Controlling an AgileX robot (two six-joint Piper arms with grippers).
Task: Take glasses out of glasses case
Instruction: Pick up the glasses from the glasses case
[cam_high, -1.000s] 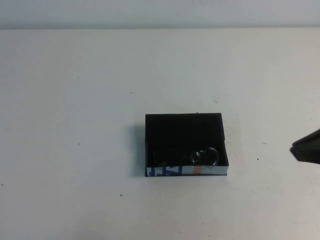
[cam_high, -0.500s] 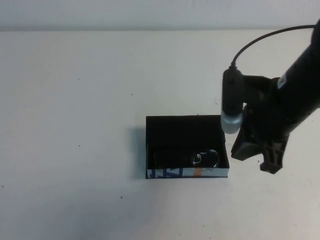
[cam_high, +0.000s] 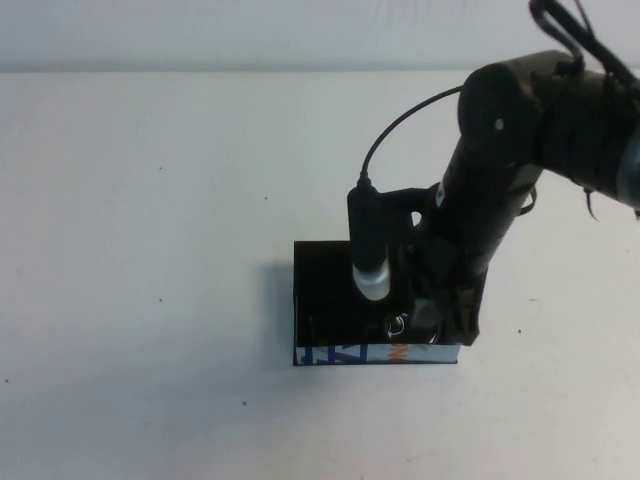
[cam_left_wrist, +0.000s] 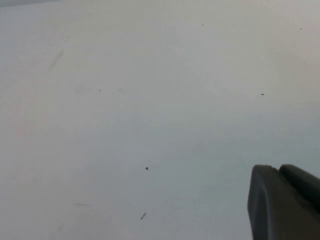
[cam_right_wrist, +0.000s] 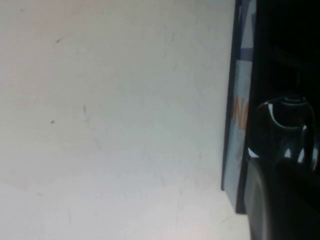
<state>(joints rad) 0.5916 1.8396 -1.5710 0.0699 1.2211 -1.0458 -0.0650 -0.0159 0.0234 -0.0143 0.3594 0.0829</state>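
Note:
The robot's right gripper needs to close on the bridge of the glasses (cam_high: 385, 325) (cam_right_wrist: 293, 99), between the two lenses, near the side of the glasses case with the letters.
The glasses case (cam_high: 330, 275) is a shallow black box near the table's middle, its white-blue lettered side (cam_high: 345, 353) facing the near edge. The dark-framed glasses (cam_high: 398, 322) lie inside at the near right, one lens glinting. My right gripper (cam_high: 440, 322) reaches down into the case's right end, right by the glasses; its tip is hidden by the arm. In the right wrist view the gripper (cam_right_wrist: 282, 200) is dark and close to the glasses' lens (cam_right_wrist: 285, 125), beside the case's lettered side (cam_right_wrist: 240, 100). My left gripper (cam_left_wrist: 280, 172) is shut, empty, over bare table.
The white table (cam_high: 150, 250) stretches around the case, with a pale wall (cam_high: 250, 30) along the back. The right arm's wrist camera (cam_high: 370, 255) and its cable hang over the case's middle. The left arm is outside the high view.
My right arm has swung in from the right edge and come down over the case, so its gripper now sits at the case's right end. The case and glasses have not moved.

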